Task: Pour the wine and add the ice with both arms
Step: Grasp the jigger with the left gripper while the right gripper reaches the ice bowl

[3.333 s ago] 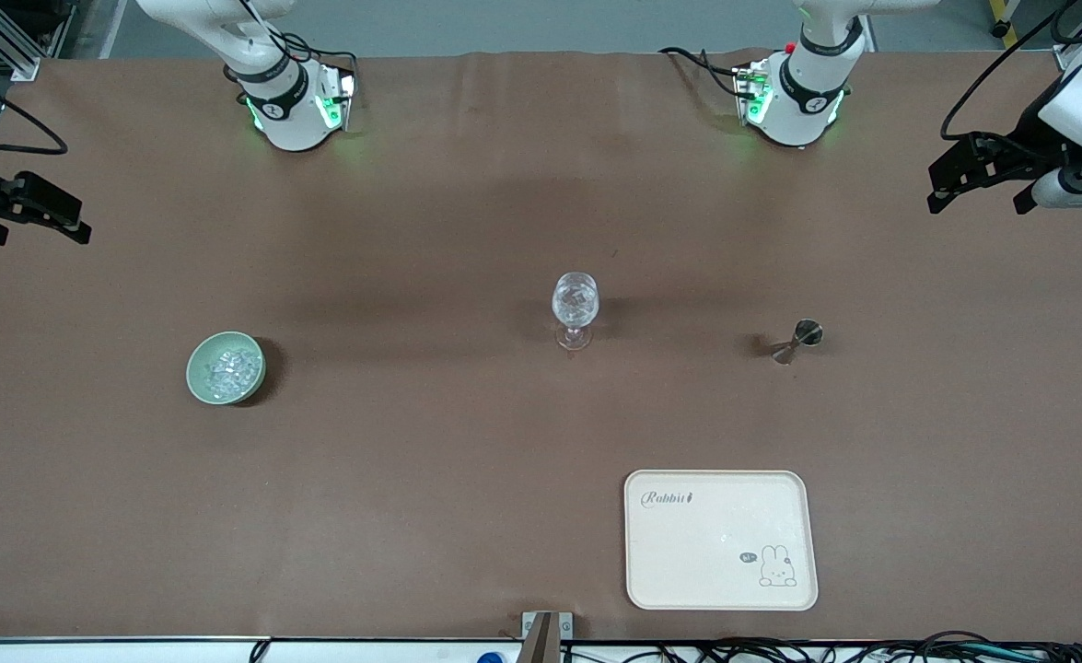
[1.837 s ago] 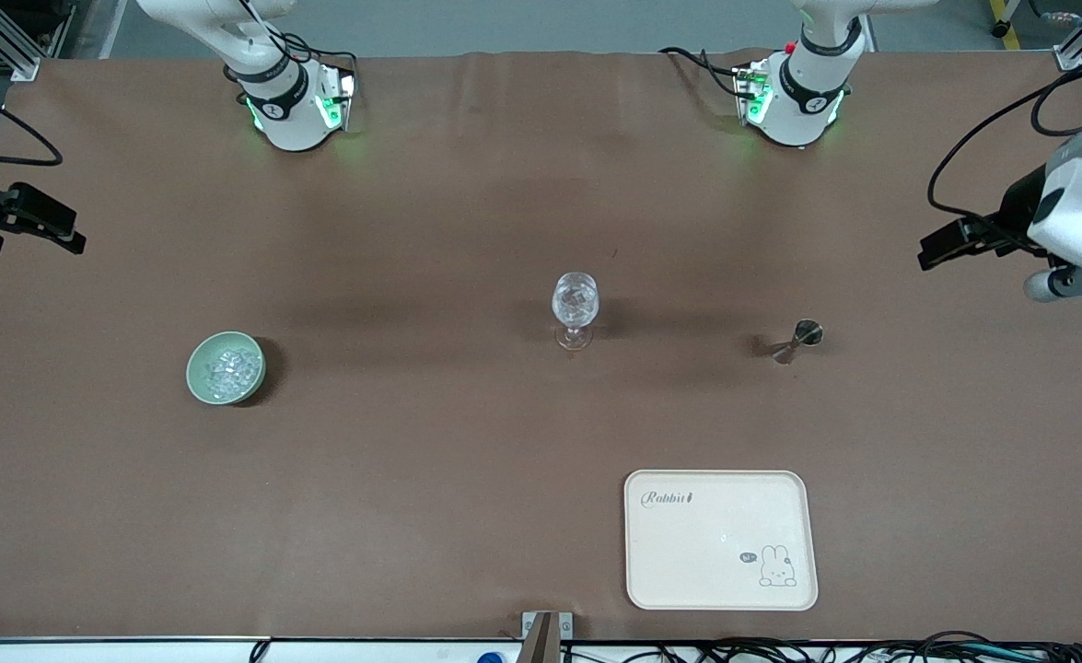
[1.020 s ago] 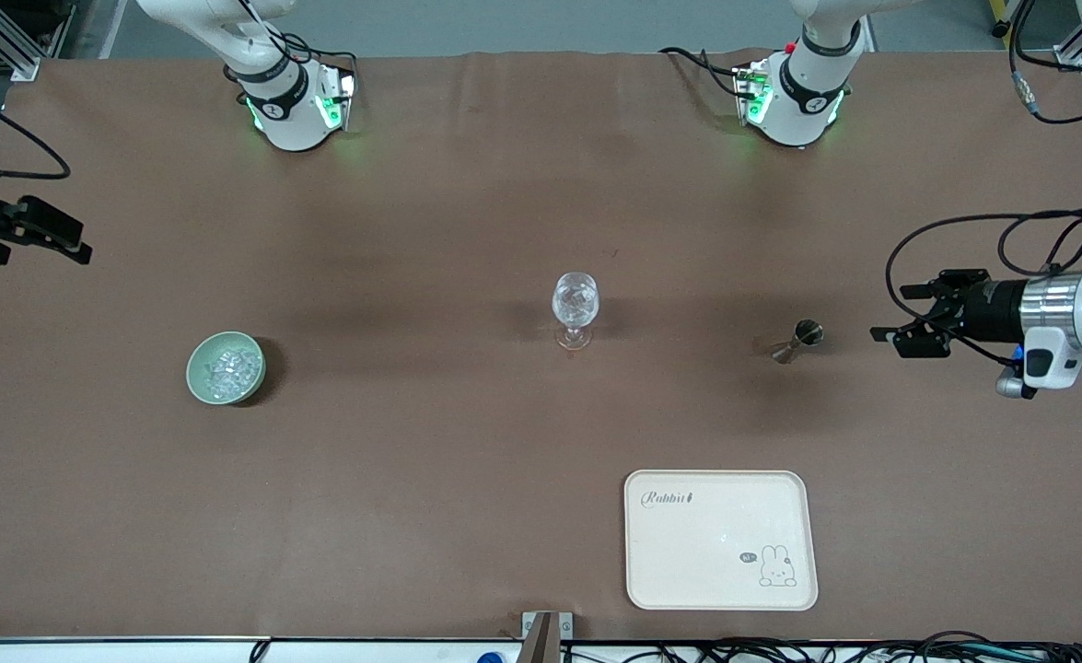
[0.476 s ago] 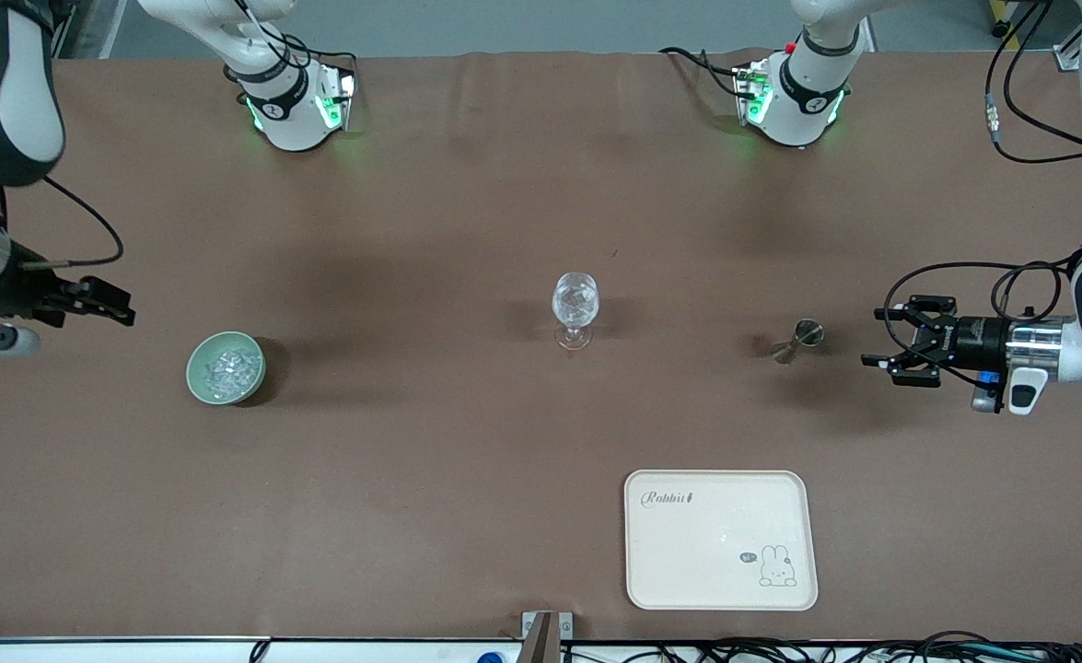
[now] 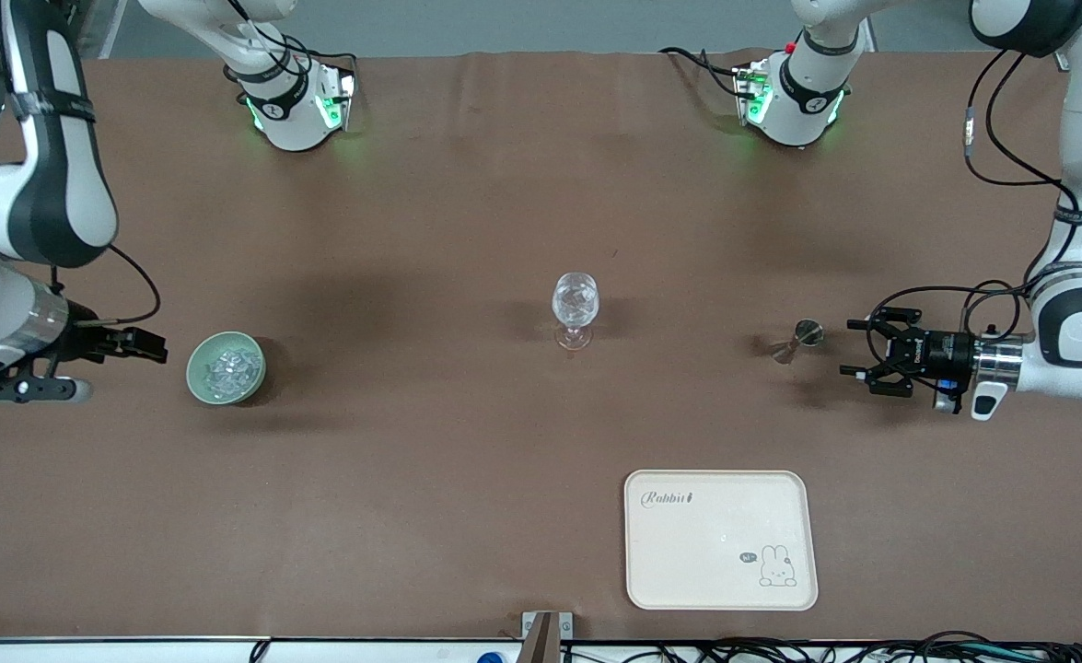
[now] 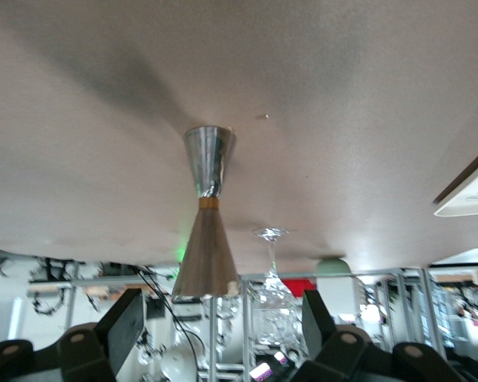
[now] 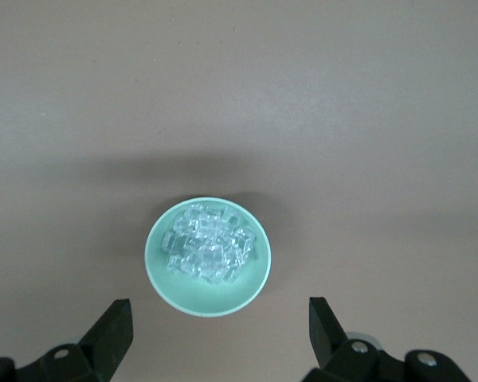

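My right gripper is to reach into the green bowl next, where it will close its fingers on an ice cube in the middle of the ice pile (image 5: 231,374) (image 7: 213,253).
A clear wine glass (image 5: 575,308) with glistening lumps in its cup stands mid-table. A steel jigger (image 5: 798,340) stands beside it toward the left arm's end. My left gripper (image 5: 849,348) is open, low over the table, a short way from the jigger and pointing at it. In the left wrist view the jigger (image 6: 207,215) lies ahead of the open gripper (image 6: 221,326), with the glass (image 6: 272,294) past it. A green bowl (image 5: 200,382) holds ice (image 5: 232,368). My right gripper (image 5: 156,348) is open beside the bowl (image 7: 215,298) and ice (image 7: 207,247), clear of it (image 7: 219,326).
A cream tray (image 5: 720,540) with a rabbit drawing lies near the front edge, nearer the camera than the jigger. Its corner shows in the left wrist view (image 6: 470,191). Brown table (image 5: 430,442) between bowl, glass and tray is bare.
Both arms have swung in from the table's ends and come down. The left gripper has moved toward the jigger, the right gripper toward the bowl. Glass, jigger, bowl and tray have not moved.
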